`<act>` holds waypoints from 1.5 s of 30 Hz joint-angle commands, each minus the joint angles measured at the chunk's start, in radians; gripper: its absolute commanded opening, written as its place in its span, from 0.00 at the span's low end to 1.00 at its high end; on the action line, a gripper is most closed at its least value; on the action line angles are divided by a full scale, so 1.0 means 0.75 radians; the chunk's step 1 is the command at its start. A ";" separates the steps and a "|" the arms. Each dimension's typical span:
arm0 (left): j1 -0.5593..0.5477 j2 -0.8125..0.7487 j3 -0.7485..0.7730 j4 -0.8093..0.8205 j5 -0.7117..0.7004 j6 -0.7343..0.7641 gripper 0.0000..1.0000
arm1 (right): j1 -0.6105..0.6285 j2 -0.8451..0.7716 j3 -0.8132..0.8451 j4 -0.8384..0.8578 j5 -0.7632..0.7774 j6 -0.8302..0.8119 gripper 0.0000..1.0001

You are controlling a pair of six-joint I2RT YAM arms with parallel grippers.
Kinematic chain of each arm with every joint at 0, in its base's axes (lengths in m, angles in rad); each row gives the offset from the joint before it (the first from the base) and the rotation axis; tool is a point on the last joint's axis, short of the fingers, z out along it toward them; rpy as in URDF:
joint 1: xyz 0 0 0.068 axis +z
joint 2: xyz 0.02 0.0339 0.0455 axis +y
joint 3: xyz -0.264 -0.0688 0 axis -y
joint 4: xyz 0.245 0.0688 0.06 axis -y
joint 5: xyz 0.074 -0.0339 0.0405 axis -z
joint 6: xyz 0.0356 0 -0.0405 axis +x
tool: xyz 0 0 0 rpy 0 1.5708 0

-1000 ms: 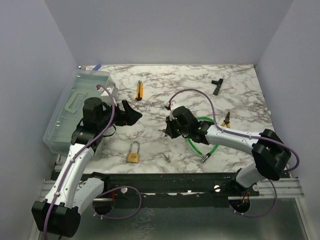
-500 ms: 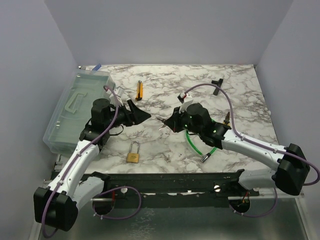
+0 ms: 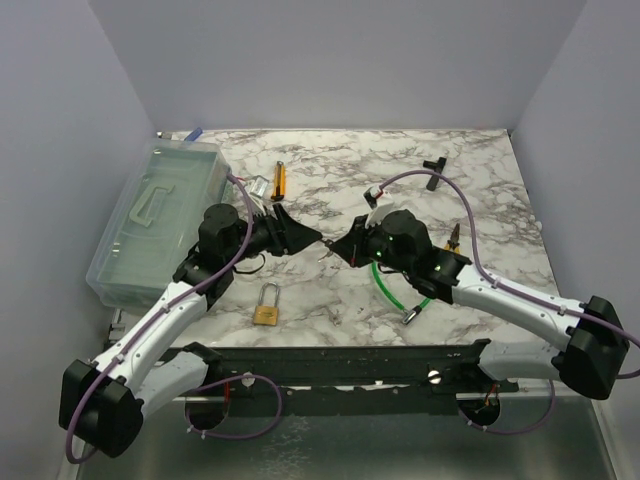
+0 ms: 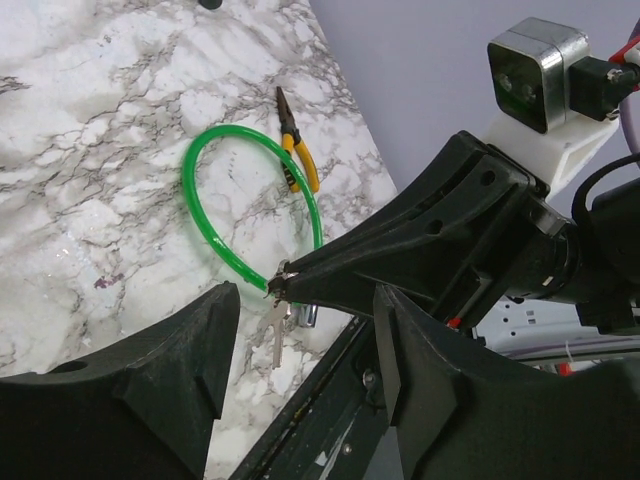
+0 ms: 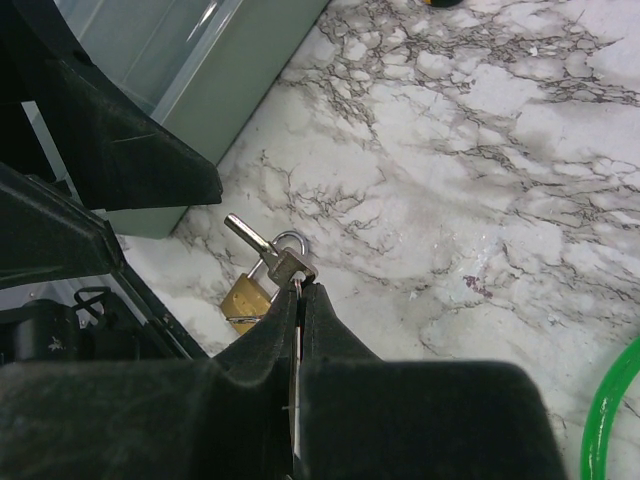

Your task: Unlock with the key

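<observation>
The key's stem slants off the fingers of the robot's right gripper, so the left gripper should hold the key's stem while the right gripper opens and takes the key's head (image 5: 292,266).
My right gripper (image 3: 335,250) is shut on the key (image 5: 264,249), a tiny silvery key that sticks out past its tips (image 5: 302,286) above the table. My left gripper (image 3: 303,237) faces it from the left, open, with its two fingers (image 4: 150,380) on either side of the right gripper's tips (image 4: 281,285). There the key (image 4: 275,332) hangs down without touching the left fingers. The brass padlock (image 3: 266,306) lies flat on the marble near the front edge, below both grippers, and shows behind the key as the padlock (image 5: 243,296) in the right wrist view.
A clear plastic box (image 3: 150,215) stands at the left edge. A yellow utility knife (image 3: 279,181) lies behind the left gripper. A green hose loop (image 3: 400,288), yellow-handled pliers (image 3: 452,238) and a black tool (image 3: 432,170) lie to the right. The table's front rail (image 3: 340,360) runs just below the padlock.
My left gripper has swung right to meet the right gripper and its jaws have narrowed. The right gripper has lifted and shifted slightly, still holding the key.
</observation>
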 commanded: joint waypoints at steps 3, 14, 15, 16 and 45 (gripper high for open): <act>-0.027 0.015 -0.039 0.100 -0.051 -0.006 0.58 | 0.010 -0.047 -0.022 0.033 -0.023 0.019 0.00; -0.086 0.084 -0.064 0.197 -0.068 -0.032 0.44 | 0.011 -0.066 -0.024 0.017 -0.063 0.024 0.00; -0.092 0.094 -0.061 0.201 -0.068 -0.031 0.42 | 0.010 -0.072 -0.027 0.017 -0.065 0.026 0.00; -0.094 0.103 -0.059 0.204 -0.069 -0.028 0.40 | 0.010 -0.075 -0.029 0.017 -0.070 0.026 0.00; -0.130 0.313 0.363 -0.561 -0.384 -0.198 0.00 | 0.012 -0.163 -0.004 -0.121 -0.104 -0.509 0.72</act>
